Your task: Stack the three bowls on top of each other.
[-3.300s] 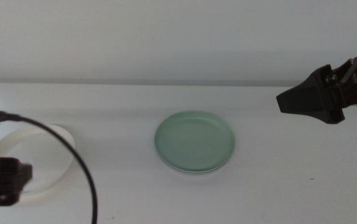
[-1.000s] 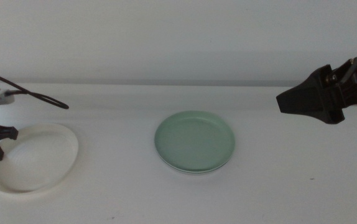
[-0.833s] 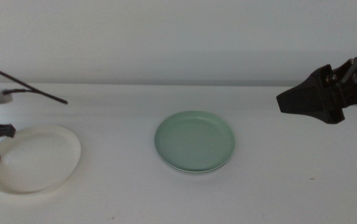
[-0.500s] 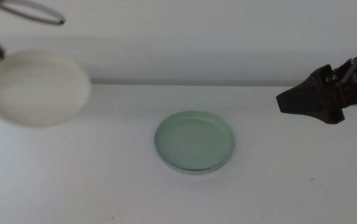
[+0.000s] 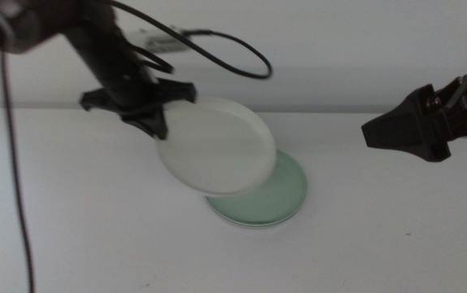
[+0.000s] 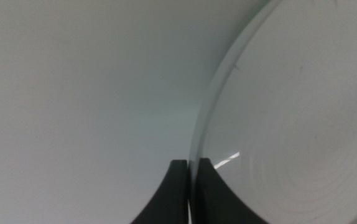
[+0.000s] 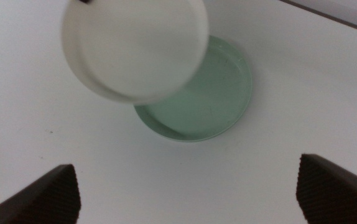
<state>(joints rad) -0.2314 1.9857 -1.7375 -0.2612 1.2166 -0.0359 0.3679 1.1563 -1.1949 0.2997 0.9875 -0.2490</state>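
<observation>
Next, I set the cream-white plate down squarely on top of the mint green plate [image 5: 255,185] with my left gripper.
My left gripper [image 5: 159,120] is shut on the rim of the cream-white plate [image 5: 217,146] and holds it tilted in the air. That plate overlaps the left part of the mint green plate [image 5: 289,191], which lies flat at the table's middle. A thin paler rim shows under the green plate; I cannot tell whether it is the grey plate. In the left wrist view the jaws [image 6: 191,165] pinch the white plate's edge [image 6: 303,112]. My right gripper [image 5: 372,133] hangs open in the air at the right, away from both plates. The right wrist view shows the white plate [image 7: 135,46] over the green plate [image 7: 216,99].
The left arm's black cable [image 5: 242,57] loops above the plates. The white table [image 5: 380,236] ends at a pale wall behind.
The left gripper lifted the cream-white plate off the table's left side, then carried it right and down until it partly covers the green plate. The right arm stayed still.
</observation>
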